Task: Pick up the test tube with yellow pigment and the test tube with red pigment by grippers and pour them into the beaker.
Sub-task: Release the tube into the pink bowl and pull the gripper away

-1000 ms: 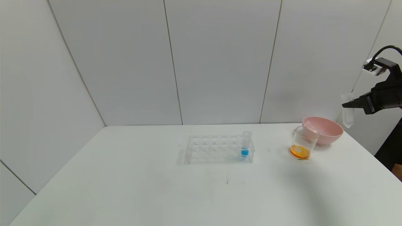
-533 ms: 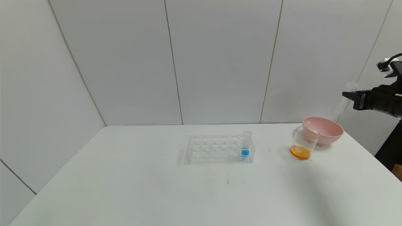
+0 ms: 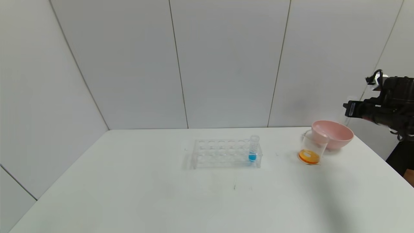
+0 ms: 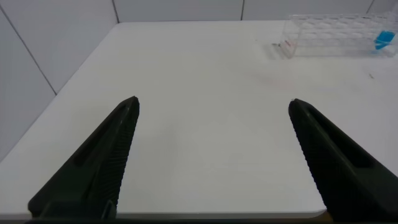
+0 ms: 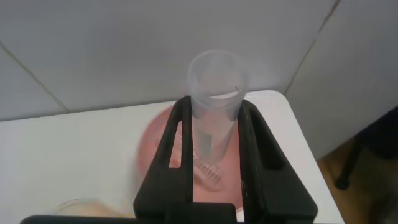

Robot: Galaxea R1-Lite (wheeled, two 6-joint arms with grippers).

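The empty test tube, now held above the pink bowl, will be let go by my right gripper inside the pink bowl (image 3: pixel 338 134) (image 5: pixel 225 166), next to the clear tube lying there.
My right gripper (image 3: pixel 347 109) hangs above the far right of the table, just right of and higher than the pink bowl (image 3: pixel 336 137). It is shut on an empty clear test tube (image 5: pixel 214 84), whose open mouth sticks out past the fingertips; the bowl (image 5: pixel 155 146) lies beneath it. No yellow or red pigment shows in any tube. The beaker (image 3: pixel 313 145) stands against the bowl's left side with orange liquid (image 3: pixel 309 156) at its bottom. My left gripper (image 4: pixel 214 102) is open over bare table near the left front edge, holding nothing.
A clear tube rack (image 3: pixel 223 153) stands mid-table with one blue-liquid tube (image 3: pixel 253 149) at its right end; the rack (image 4: pixel 336 34) also shows in the left wrist view. Another clear tube (image 3: pixel 318 129) seems to lie inside the bowl. The table's right edge is close to the bowl.
My right gripper has dropped lower and rotated. The empty tube went from hanging upright to tilting slightly above the bowl. Nothing on the table moved.
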